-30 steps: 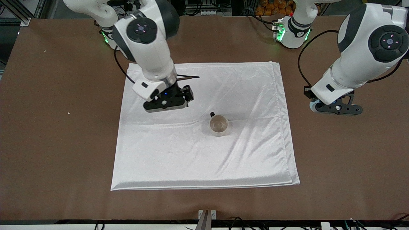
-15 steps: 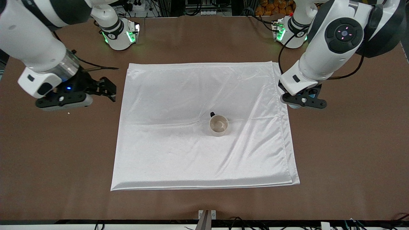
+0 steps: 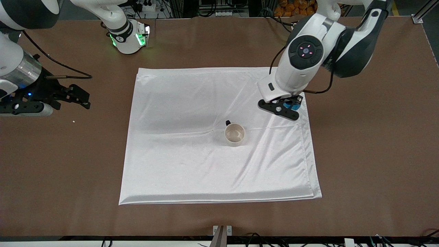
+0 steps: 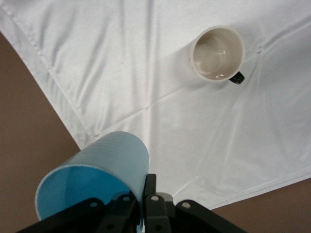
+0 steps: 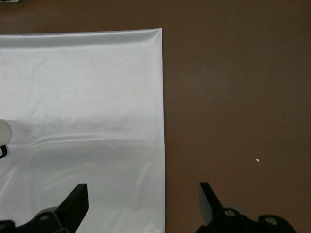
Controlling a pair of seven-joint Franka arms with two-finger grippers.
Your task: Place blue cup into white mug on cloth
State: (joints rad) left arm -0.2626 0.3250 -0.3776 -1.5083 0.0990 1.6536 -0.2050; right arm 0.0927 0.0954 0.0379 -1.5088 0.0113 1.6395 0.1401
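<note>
The blue cup, now held tilted beside the mug, will be released by my left gripper inside the open rim of the white mug (image 3: 234,135) (image 4: 217,54), near the middle of the cloth.
The white mug (image 3: 235,133) stands upright and empty near the middle of the cloth (image 3: 178,164), its black handle toward the robots. It also shows in the left wrist view as the mug (image 4: 217,53). My left gripper (image 3: 278,109) hangs over the cloth near its edge at the left arm's end, beside the mug and not above it. It is shut on the wall of the blue cup (image 4: 97,170), which lies tilted in the grip; only a sliver of the cup (image 3: 293,105) shows from the front. My right gripper (image 5: 143,204) is open and empty over the cloth's edge at the right arm's end.
Brown table (image 3: 370,154) surrounds the cloth on every side. A small white speck (image 3: 73,121) lies on the table near the right gripper (image 3: 22,109). The two arm bases (image 3: 128,36) stand along the table edge farthest from the front camera.
The left arm has carried the blue cup from the bare table in over the cloth, toward the mug. The right arm has swung off the cloth toward its own end of the table.
</note>
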